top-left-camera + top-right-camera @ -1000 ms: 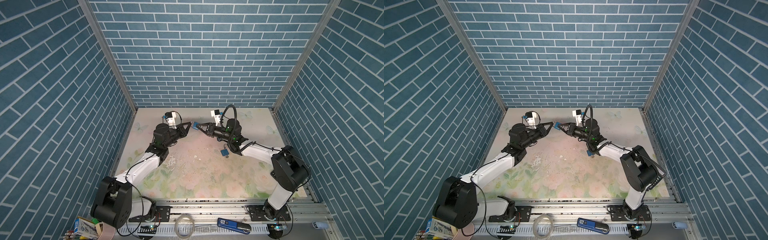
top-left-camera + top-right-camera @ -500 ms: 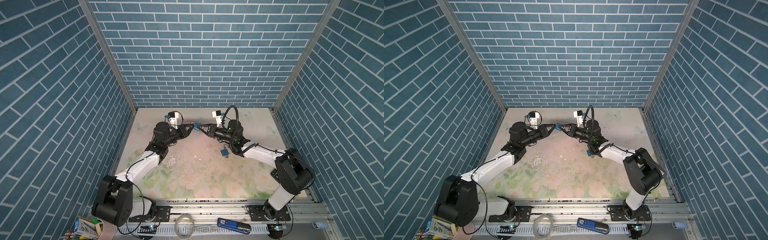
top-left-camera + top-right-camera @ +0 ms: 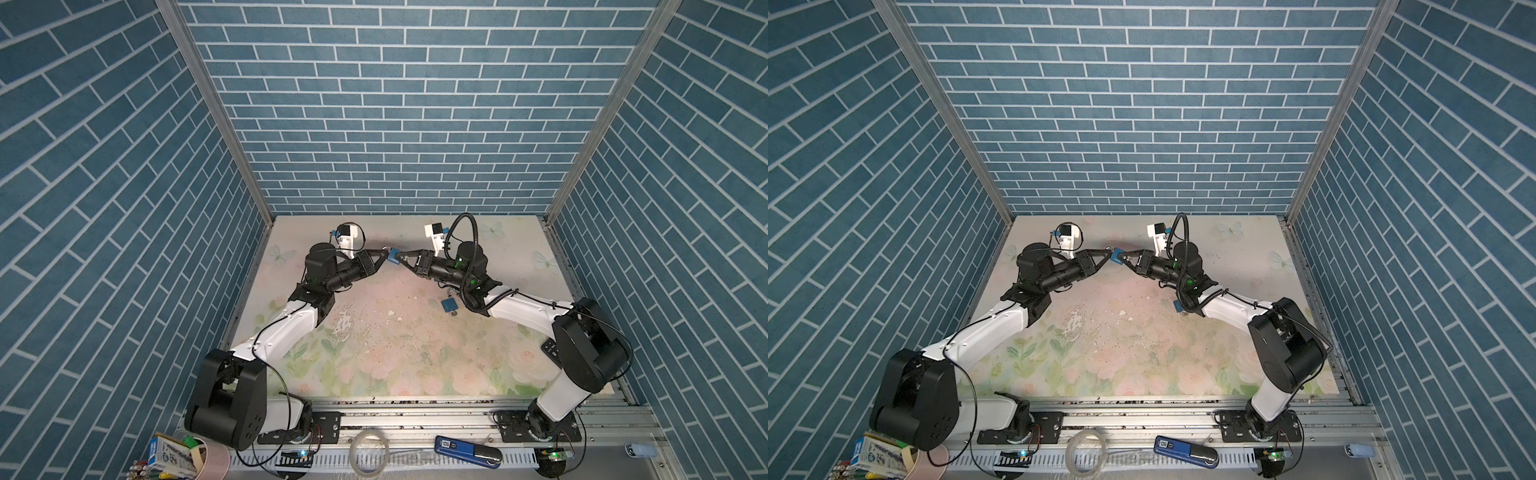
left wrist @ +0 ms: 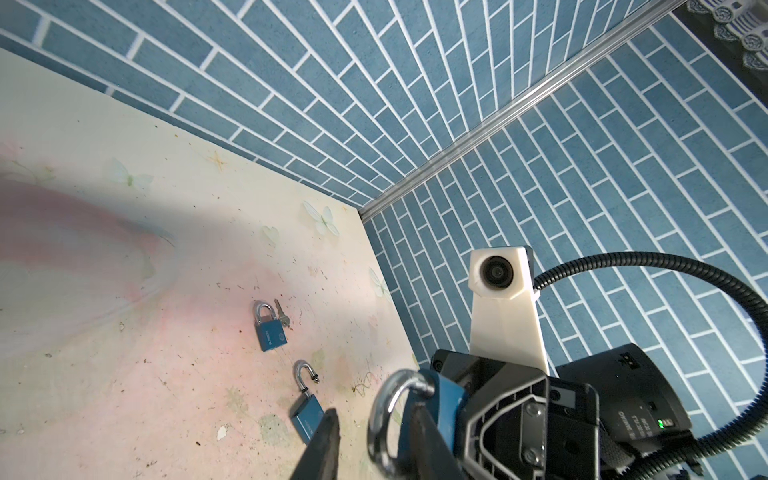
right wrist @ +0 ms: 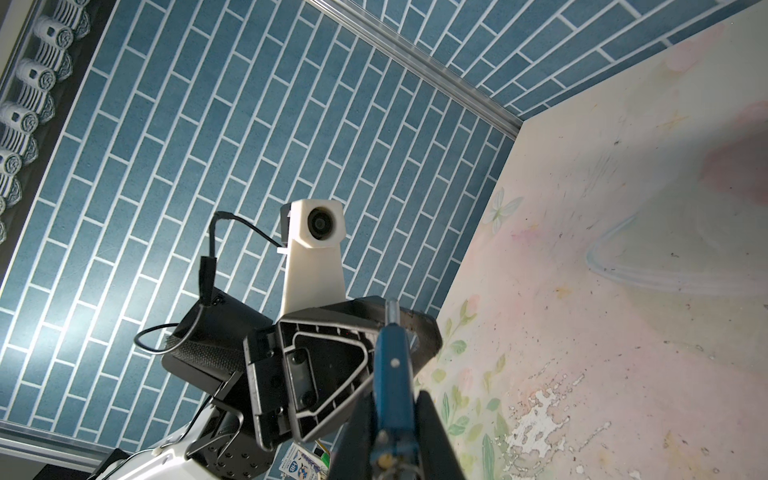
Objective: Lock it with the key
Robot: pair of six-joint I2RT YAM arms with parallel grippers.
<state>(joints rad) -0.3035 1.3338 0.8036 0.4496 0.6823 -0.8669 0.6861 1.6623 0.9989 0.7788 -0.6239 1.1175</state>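
Note:
My left gripper needs to close on the shackle (image 4: 377,422), as my right gripper covers the brass end of the padlock; this will free my right gripper for the key.
A blue padlock (image 3: 393,254) hangs in the air at the back middle of the table, and my right gripper (image 3: 398,258) is shut on its body. In the right wrist view the blue body (image 5: 392,374) sits clamped between the fingers, brass end toward the camera. My left gripper (image 3: 384,252) meets it from the left, open a little. In the left wrist view its dark fingers (image 4: 326,440) stand on either side of the silver shackle (image 4: 384,409), with a gap at one side. A small key (image 4: 283,319) lies on the table.
Two more blue padlocks lie on the floral table: one with a shut shackle (image 4: 270,328) beside the key, one with its shackle swung open (image 4: 307,415). In a top view one padlock (image 3: 448,304) shows beside the right arm. Brick walls enclose three sides.
My left gripper's jaws, shut a second ago, have parted and now stand round the padlock's shackle. The right gripper still holds the padlock in about the same place.

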